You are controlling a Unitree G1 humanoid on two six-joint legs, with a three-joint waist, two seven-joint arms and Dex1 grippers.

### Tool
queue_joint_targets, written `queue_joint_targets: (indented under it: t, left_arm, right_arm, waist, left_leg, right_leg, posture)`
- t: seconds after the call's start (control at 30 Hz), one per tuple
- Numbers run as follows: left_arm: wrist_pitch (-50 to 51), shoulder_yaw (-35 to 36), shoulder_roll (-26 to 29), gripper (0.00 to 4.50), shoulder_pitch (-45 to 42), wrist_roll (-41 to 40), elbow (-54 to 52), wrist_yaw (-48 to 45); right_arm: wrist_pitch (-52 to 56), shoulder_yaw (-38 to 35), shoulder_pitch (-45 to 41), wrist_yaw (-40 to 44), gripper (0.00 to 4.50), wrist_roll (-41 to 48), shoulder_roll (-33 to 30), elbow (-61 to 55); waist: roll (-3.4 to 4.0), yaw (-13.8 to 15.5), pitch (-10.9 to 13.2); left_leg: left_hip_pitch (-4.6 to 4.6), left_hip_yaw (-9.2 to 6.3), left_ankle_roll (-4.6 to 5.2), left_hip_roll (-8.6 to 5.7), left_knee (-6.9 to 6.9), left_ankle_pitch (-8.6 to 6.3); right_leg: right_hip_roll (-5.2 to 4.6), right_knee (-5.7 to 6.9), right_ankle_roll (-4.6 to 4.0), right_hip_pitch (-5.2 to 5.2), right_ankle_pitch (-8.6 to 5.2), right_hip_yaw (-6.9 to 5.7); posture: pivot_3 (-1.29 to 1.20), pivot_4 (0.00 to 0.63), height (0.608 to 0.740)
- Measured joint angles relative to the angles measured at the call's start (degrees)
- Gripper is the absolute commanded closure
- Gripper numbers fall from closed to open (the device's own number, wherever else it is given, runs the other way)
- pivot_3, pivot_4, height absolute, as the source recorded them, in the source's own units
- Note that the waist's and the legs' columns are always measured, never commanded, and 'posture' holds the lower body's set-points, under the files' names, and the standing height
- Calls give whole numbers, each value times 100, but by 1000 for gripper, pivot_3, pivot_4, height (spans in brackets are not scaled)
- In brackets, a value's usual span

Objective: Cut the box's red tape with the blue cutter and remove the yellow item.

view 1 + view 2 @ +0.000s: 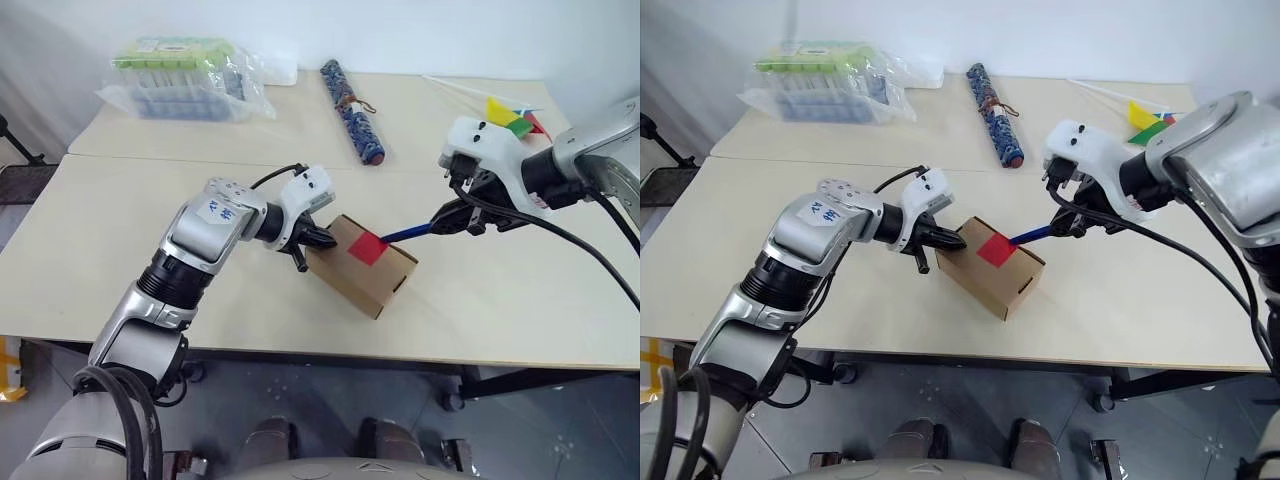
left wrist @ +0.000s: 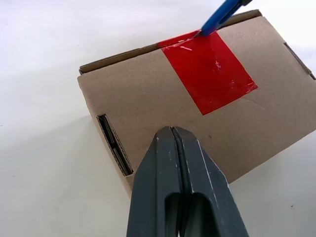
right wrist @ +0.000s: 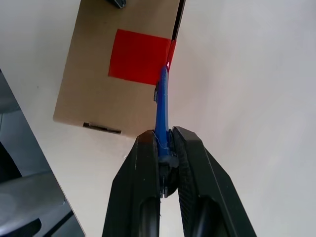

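Observation:
Next, my right gripper sets the blue cutter down and releases it on the bare table (image 1: 486,268) next to the cardboard box, toward the front edge.
The brown cardboard box (image 1: 380,280) lies closed in the middle of the table, with the red tape (image 1: 368,247) across its top seam. My left gripper (image 1: 318,240) is shut and its fingertips (image 2: 172,133) press on the box's left end. My right gripper (image 3: 165,136) is shut on the blue cutter (image 1: 405,234), coming in from the right. The cutter's tip touches the tape's edge at the seam on the box's far side (image 2: 200,33). The yellow item is hidden.
A blue patterned roll (image 1: 352,110) lies on the far table. A clear plastic pack of tubes (image 1: 185,78) sits at the back left, and a coloured pinwheel (image 1: 512,116) at the back right. The table's front edge (image 1: 330,352) runs just below the box.

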Motion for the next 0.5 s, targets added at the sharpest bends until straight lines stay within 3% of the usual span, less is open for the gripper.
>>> queue_joint_targets:
  t: [0.5]
  left_arm:
    - [-187, -56, -16, 4500, -87, 12, 205, 0]
  right_arm:
    - [-192, 65, 122, 750, 4370, -304, -624, -140]
  waist:
    - [-2, -2, -5]
  left_leg:
    - [0, 1, 1, 2, 3, 0]
  right_leg:
    - [0, -4, -1, 0, 0, 5]
  posture:
    - [0, 150, 740]
